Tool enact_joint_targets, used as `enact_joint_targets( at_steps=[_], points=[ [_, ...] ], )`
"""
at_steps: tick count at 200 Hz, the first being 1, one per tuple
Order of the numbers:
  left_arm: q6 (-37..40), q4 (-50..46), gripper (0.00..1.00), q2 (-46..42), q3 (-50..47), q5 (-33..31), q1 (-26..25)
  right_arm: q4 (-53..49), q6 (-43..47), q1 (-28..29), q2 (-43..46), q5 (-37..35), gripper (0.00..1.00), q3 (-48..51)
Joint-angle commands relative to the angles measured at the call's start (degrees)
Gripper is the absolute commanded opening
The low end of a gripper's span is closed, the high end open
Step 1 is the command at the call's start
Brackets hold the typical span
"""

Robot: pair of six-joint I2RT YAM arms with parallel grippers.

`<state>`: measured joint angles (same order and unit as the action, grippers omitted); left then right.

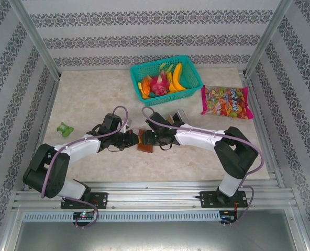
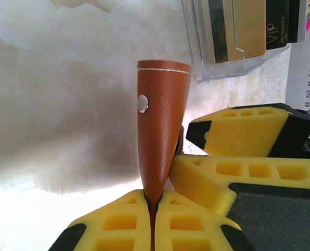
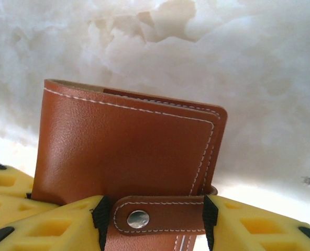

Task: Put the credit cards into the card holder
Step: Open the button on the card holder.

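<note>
The snap tab is lying across the cover of the closed card holder, so I need to pinch the tab (image 3: 168, 214) with my right gripper and pull the card holder open before putting in the credit cards.
The card holder (image 1: 144, 141) is a brown leather wallet held by my left gripper between my two grippers. My left gripper (image 2: 154, 196) is shut on the folded spine side of the card holder (image 2: 160, 130), which carries a silver snap stud. My right gripper (image 3: 152, 212) is open, and the wallet's snap tab (image 3: 155, 214) lies between its fingers, with the closed card holder (image 3: 129, 146) just beyond. The right gripper's yellow fingers (image 2: 239, 172) sit close beside the flap. The credit cards (image 2: 246, 26), a gold one and a dark one, stand in a clear plastic box (image 1: 177, 117).
A teal basket (image 1: 160, 59) of toy fruit stands at the back, with a bag of sweets (image 1: 225, 102) to its right. A small green object (image 1: 66, 128) lies at the left. Patterned walls and metal posts enclose the marble tabletop.
</note>
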<state>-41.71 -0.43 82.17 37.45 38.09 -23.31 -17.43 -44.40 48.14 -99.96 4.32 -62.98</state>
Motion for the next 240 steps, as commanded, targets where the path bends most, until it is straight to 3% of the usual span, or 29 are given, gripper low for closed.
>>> enact_joint_targets(
  at_steps=[1,39,106,159,176,207,240],
  points=[
    [-1.4,3.6,0.0,0.5,0.5,0.1,-0.9,-5.0,0.2,1.4,-2.5,-5.2,0.54,-2.6],
    [-2.1,4.9,0.0,0.2,-0.2,0.1,-1.0,-5.6,0.5,1.7,-6.4,-4.9,0.55,-2.9],
    [-1.1,2.4,0.0,-0.4,0.0,-1.8,-1.0,-10.9,0.2,-0.3,-3.8,-11.2,0.27,0.5],
    [-1.0,2.1,0.0,-0.6,-0.7,-3.0,-1.0,-12.8,0.7,-2.4,0.3,-12.3,0.19,2.5],
    [-0.9,2.4,0.0,-0.8,-0.8,-2.5,-1.0,-11.3,0.6,-2.9,2.5,-9.7,0.3,3.0],
    [-0.4,1.9,0.0,-0.6,-0.6,-2.7,-1.0,-2.2,-0.6,-4.5,4.9,-1.7,0.39,5.7],
    [-0.5,2.1,0.0,0.2,-0.3,-2.2,-1.0,0.7,-1.7,-5.5,2.6,2.2,0.41,5.4]
  ],
)
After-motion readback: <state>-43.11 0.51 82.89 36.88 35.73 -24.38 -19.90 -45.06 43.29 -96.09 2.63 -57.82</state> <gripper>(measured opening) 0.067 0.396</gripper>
